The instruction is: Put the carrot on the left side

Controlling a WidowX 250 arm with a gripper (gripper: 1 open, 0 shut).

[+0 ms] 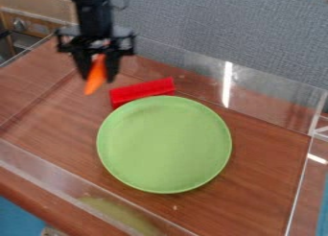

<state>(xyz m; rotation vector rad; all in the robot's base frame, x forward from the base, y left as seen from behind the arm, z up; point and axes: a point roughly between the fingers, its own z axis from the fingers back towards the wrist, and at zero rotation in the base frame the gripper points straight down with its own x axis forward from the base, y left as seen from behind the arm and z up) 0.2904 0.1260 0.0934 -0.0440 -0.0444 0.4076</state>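
Note:
Next, my gripper lets go of the carrot on the wooden table, a short gap point(84, 91) away from the near end of the red block.
The carrot point(94, 78) is small and orange and hangs tilted in the air over the wooden table's left part. My gripper point(95, 63) points down and is shut on the carrot's upper end; the dark arm rises to the top edge of the view. Carrot and gripper are up and to the left of the green plate point(164, 144), and left of the red block point(141, 91).
Low clear plastic walls point(256, 82) enclose the wooden table point(52, 106). The red block lies just behind the plate's far rim. Cardboard boxes point(38, 5) stand at the back left, beyond the wall.

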